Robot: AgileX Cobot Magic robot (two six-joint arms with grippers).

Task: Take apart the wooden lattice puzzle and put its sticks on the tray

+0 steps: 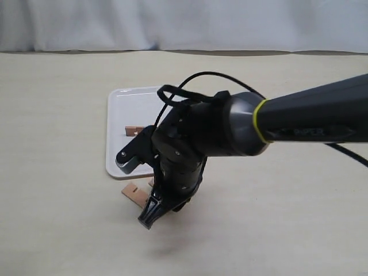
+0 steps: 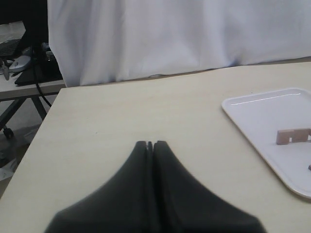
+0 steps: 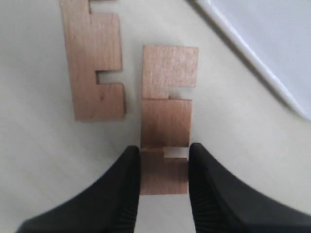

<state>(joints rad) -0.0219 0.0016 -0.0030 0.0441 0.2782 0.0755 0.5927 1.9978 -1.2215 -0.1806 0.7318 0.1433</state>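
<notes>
Next, I lay the notched stick on the white tray's right part, beside the sticks there, with my right gripper.
No assembled lattice puzzle shows, only separate sticks. My right gripper (image 3: 164,147) has its fingers against both sides of one notched stick (image 3: 165,121), shut on that stick's near end. A second loose stick (image 3: 95,63) lies on the table just beside it. In the exterior view the right gripper (image 1: 148,218) points down at the table, just in front of the white tray (image 1: 131,103) and next to a loose stick (image 1: 133,195). Two sticks (image 1: 133,131) lie on the tray. My left gripper (image 2: 150,143) is shut on nothing, above bare table to the side of the tray (image 2: 262,111).
The right arm (image 1: 299,123) stretches across from the right and hides the tray's right part. A white curtain (image 2: 170,34) hangs behind the table's far edge. The tray's corner (image 3: 282,29) is close to the held stick. Off the table's edge stand a bench and cables (image 2: 19,63).
</notes>
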